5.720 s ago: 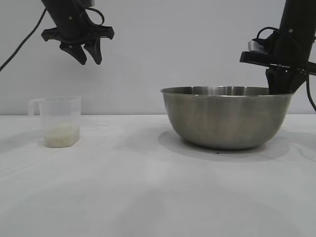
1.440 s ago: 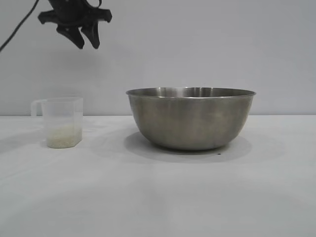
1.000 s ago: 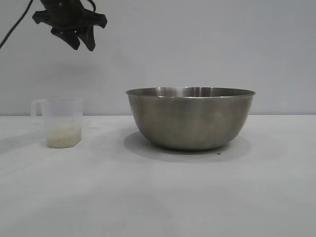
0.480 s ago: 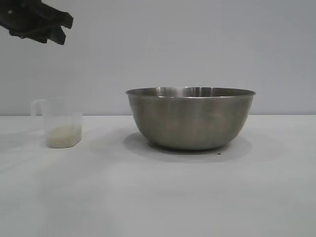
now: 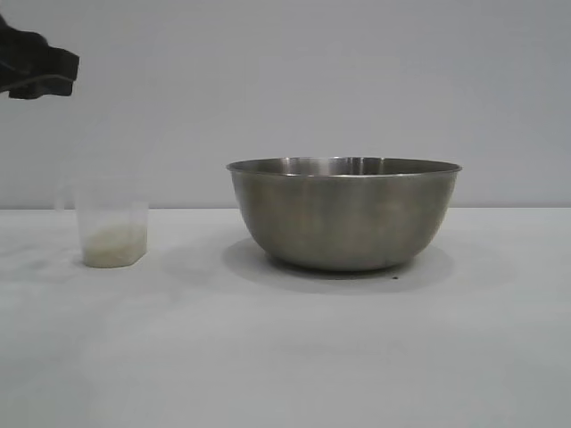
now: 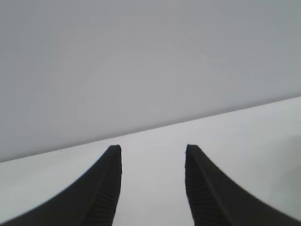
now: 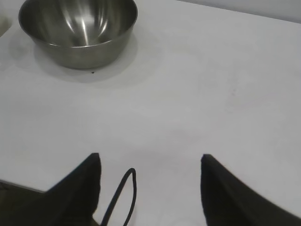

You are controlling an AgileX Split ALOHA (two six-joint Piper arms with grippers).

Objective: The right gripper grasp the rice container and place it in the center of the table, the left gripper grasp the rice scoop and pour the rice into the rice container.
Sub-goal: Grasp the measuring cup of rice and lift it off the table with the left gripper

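I need to next lower my left gripper to the rice scoop and grip the scoop's handle (image 5: 61, 194), on the side away from the rice container.
The rice container (image 5: 343, 214), a large steel bowl, stands empty in the middle of the table (image 5: 285, 357). The rice scoop (image 5: 111, 227), a small translucent cup, stands to its left with a little rice (image 5: 112, 245) at the bottom. Only part of my left gripper (image 5: 36, 69) shows, high at the left edge, above and left of the scoop. In the left wrist view the left gripper (image 6: 153, 150) is open and empty over bare table. My right gripper (image 7: 150, 160) is open and empty, well away from the container (image 7: 77, 28), and out of the exterior view.
A plain grey wall (image 5: 357, 80) runs behind the table. A thin black cable loop (image 7: 127, 188) hangs between the right fingers. The table's near edge (image 7: 19, 184) shows in the right wrist view.
The right gripper moved the container left to the centre, let go and left the view. The left gripper has swung left to the frame's edge. Scoop and container stand still.
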